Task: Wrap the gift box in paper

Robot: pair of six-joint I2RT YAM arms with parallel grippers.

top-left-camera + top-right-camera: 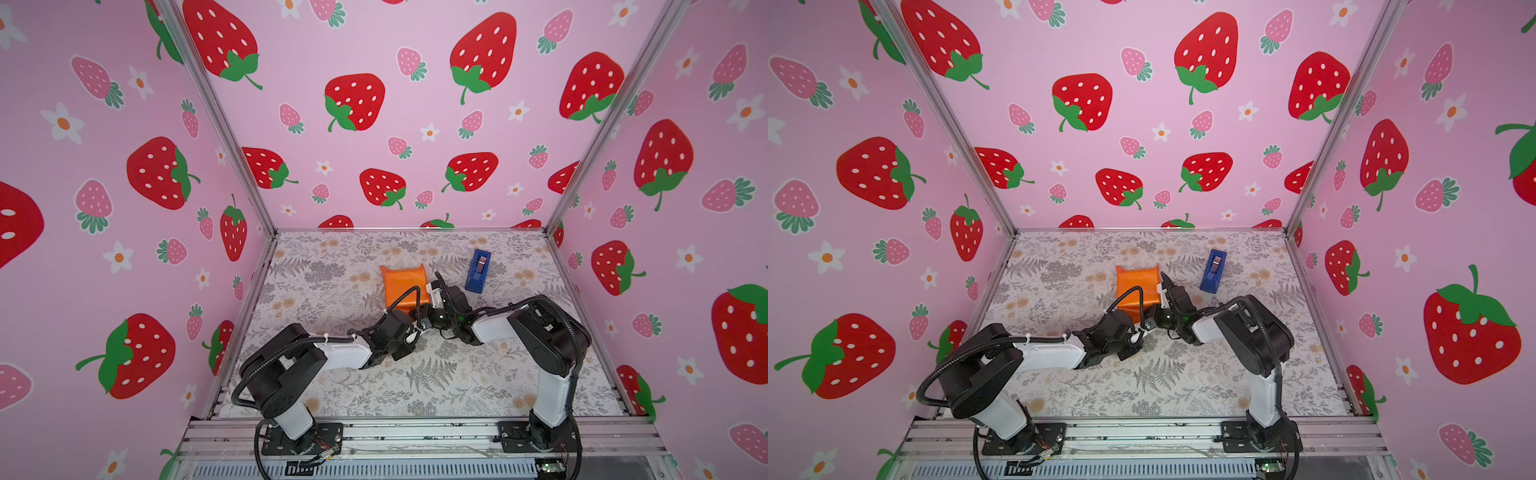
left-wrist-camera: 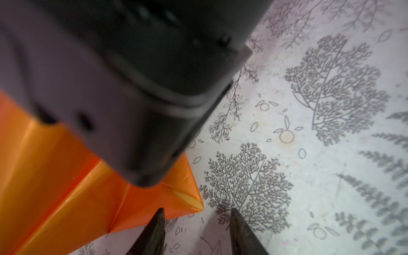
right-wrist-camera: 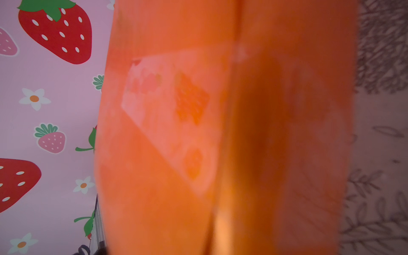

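I should pinch that flap point(image 2: 180, 199) with my left gripper, as the paper's pointed flap is just beyond its open fingers, before my right gripper leaves the side of the parcel.
The paper point(image 1: 401, 286) is glossy orange and folded into a parcel on the mat, seen in both top views. The gift box is hidden inside it. My right gripper point(image 1: 436, 284) rests against the parcel's right side. Its wrist view is filled with blurred orange paper point(image 3: 220, 132), which hides the jaws, so whether they pinch paper does not show. My left gripper point(image 2: 197, 215) hangs open just off a pointed paper flap point(image 2: 176, 198) with a pale inner edge. Nothing lies between its fingertips point(image 2: 160, 218).
A blue tape dispenser point(image 1: 478, 270) stands on the floral mat point(image 1: 436, 374) to the right of the parcel. The right arm's wrist point(image 2: 143, 88) looms close in front of the left wrist camera. Strawberry-patterned walls enclose the back and sides.
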